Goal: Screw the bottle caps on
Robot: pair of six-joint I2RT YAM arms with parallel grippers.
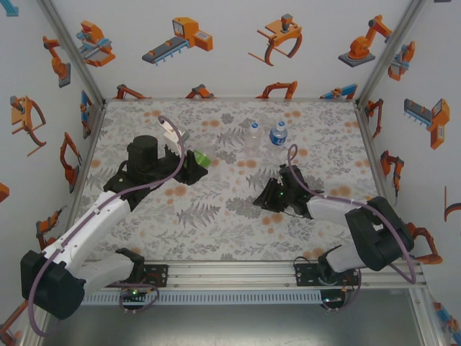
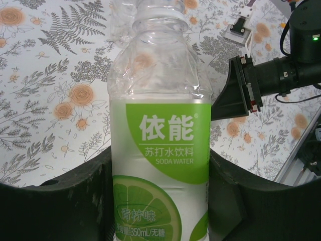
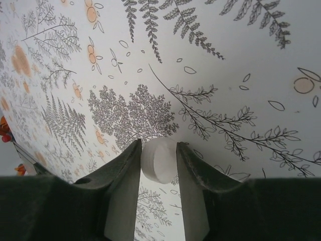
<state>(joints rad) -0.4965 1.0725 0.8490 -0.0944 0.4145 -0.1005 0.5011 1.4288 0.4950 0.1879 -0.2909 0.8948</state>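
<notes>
The bottle cap is tilted on edge in the fingers of my right gripper, so my right gripper needs to lay it flat and pinch its round side [image 3: 167, 144] from above.
A green-labelled bottle [image 2: 159, 150] stands between the fingers of my left gripper [image 2: 159, 156], which is shut on its body. Its neck [image 2: 156, 20] points away from the wrist camera and looks uncapped. From above, this bottle [image 1: 202, 158] lies tilted in the left gripper [image 1: 193, 167] at centre left. A small whitish bottle cap [image 3: 159, 161] is pinched on edge between the tips of my right gripper [image 3: 158, 145], just above the table. That right gripper [image 1: 265, 199] sits low at centre right, apart from the green bottle.
An unlabelled clear bottle [image 1: 251, 133] and a blue-labelled bottle [image 1: 279, 133] stand upright side by side at the back centre of the floral table [image 1: 216, 216]. Patterned walls close in the left, right and far sides.
</notes>
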